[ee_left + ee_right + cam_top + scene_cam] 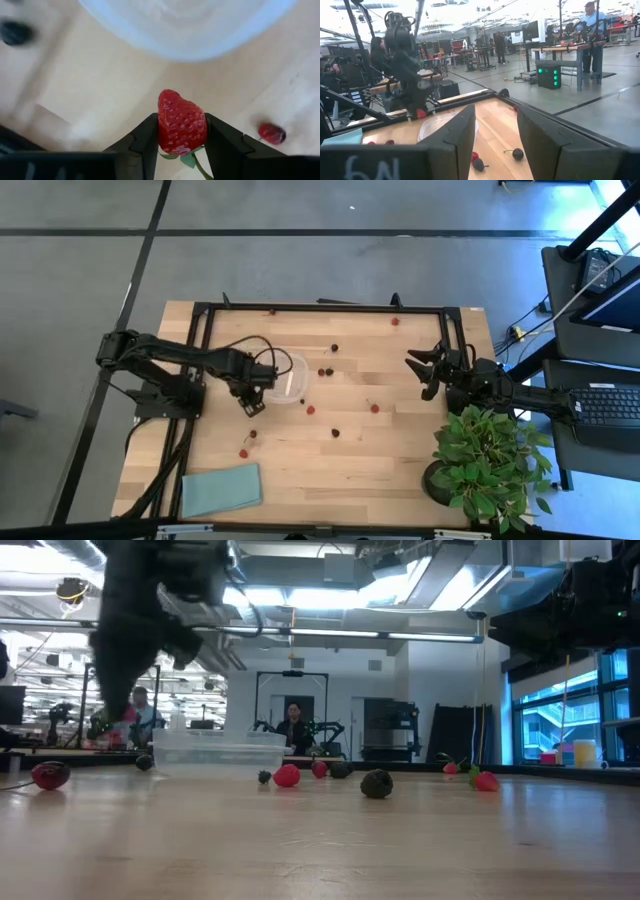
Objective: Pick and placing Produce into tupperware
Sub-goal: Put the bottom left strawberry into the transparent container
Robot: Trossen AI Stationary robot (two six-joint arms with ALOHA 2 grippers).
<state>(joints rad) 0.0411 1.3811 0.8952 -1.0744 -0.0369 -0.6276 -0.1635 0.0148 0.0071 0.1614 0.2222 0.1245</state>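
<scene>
The left gripper should release the strawberry on the clear tupperware's bottom [281, 380], just off its middle toward the robot's left arm.
My left gripper [249, 408] hangs over the table just near-left of the clear tupperware [285, 378], shut on a red strawberry [181, 122]. In the left wrist view the tupperware [185, 25] lies just beyond the berry. More produce lies loose on the wood: red pieces [310, 410] [375, 408] and dark ones [335, 348] [335, 432], and in the low view a red one [287, 776] and a dark one [376, 784]. My right gripper [425, 370] waits open at the table's right, level, nothing between its fingers [462, 135]. My left gripper pinches the strawberry by its two sides [164, 127] between its two fingers, which come from above, pointing down. The pointed tip sticks out past the fingertips; the green top and stem [189, 160] lie back between them. The berry is lifted clear of the table.
A leafy potted plant [490, 455] stands at the near right corner and a teal cloth [222, 488] lies at the near left. A black frame [320, 307] edges the table. A red piece [272, 133] and a dark one [15, 32] lie near the left gripper.
</scene>
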